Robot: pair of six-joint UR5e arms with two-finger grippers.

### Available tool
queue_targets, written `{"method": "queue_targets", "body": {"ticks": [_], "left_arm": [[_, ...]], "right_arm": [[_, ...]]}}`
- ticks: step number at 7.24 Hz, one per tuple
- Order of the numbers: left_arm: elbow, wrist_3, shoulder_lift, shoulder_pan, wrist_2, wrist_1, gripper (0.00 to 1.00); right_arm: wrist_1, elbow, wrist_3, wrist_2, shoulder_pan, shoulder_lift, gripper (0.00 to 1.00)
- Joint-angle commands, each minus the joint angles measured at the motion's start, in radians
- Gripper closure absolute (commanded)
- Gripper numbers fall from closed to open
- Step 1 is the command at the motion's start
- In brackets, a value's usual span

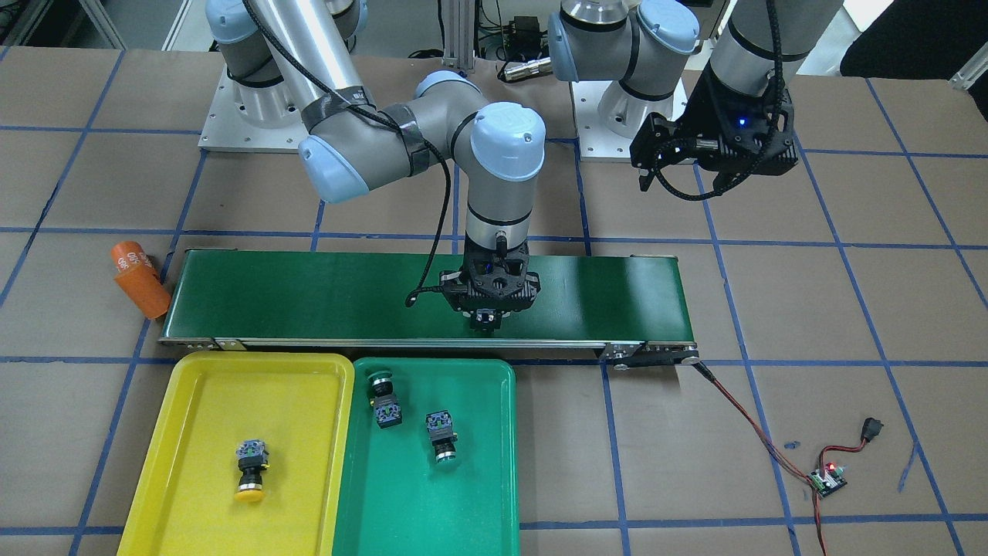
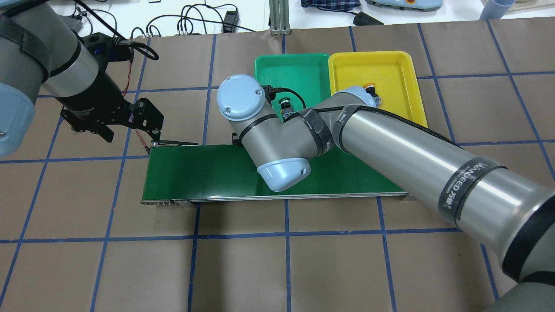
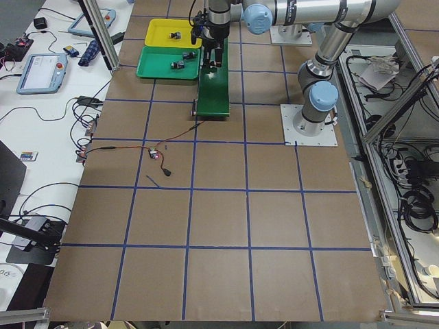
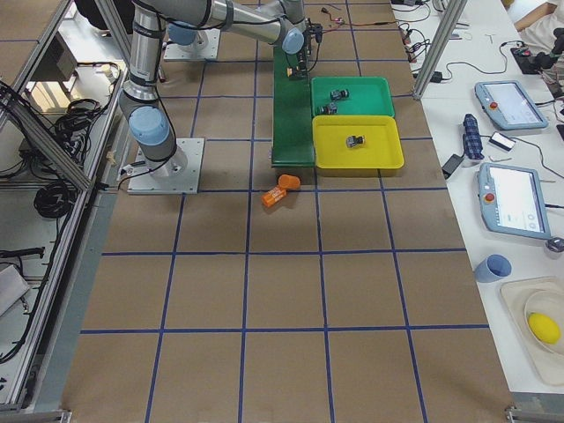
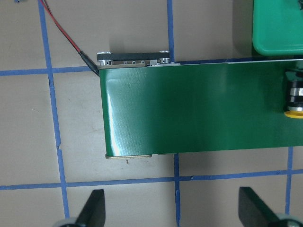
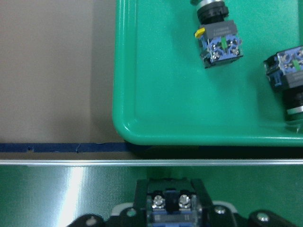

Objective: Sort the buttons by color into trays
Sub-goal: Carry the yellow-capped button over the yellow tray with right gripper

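Next, my right gripper releases the yellow-capped button next to the yellow button in the yellow tray (image 1: 279,453), on the side toward the green tray.
My right gripper (image 1: 485,323) points down over the near edge of the dark-green conveyor belt (image 1: 309,293). It is shut on a yellow-capped button, whose contact block (image 6: 170,204) sits between the fingers and whose yellow cap (image 5: 294,113) shows in the left wrist view. The yellow tray (image 1: 208,409) holds one yellow button (image 1: 251,467). The green tray (image 1: 432,510) holds two green buttons (image 1: 384,398) (image 1: 441,434). My left gripper (image 5: 173,210) is open and empty, hovering beyond the belt's motor end.
An orange cylinder (image 1: 139,278) lies on the table at the belt's other end. A red-black cable runs from the belt's motor end to a small controller board (image 1: 826,479). The two trays stand side by side against the belt's near side.
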Motion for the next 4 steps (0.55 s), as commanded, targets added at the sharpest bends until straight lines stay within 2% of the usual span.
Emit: {"method": "queue_targets", "body": {"ticks": [1, 4], "left_arm": [[0.0, 0.0, 0.0, 0.0, 0.0, -0.001, 0.0], [0.0, -0.002, 0.0, 0.0, -0.001, 0.002, 0.0]], "right_arm": [[0.013, -0.035, -0.09, -0.002, -0.05, -0.045, 1.0], [0.007, -0.038, -0.388, -0.001, -0.197, -0.053, 1.0]]}}
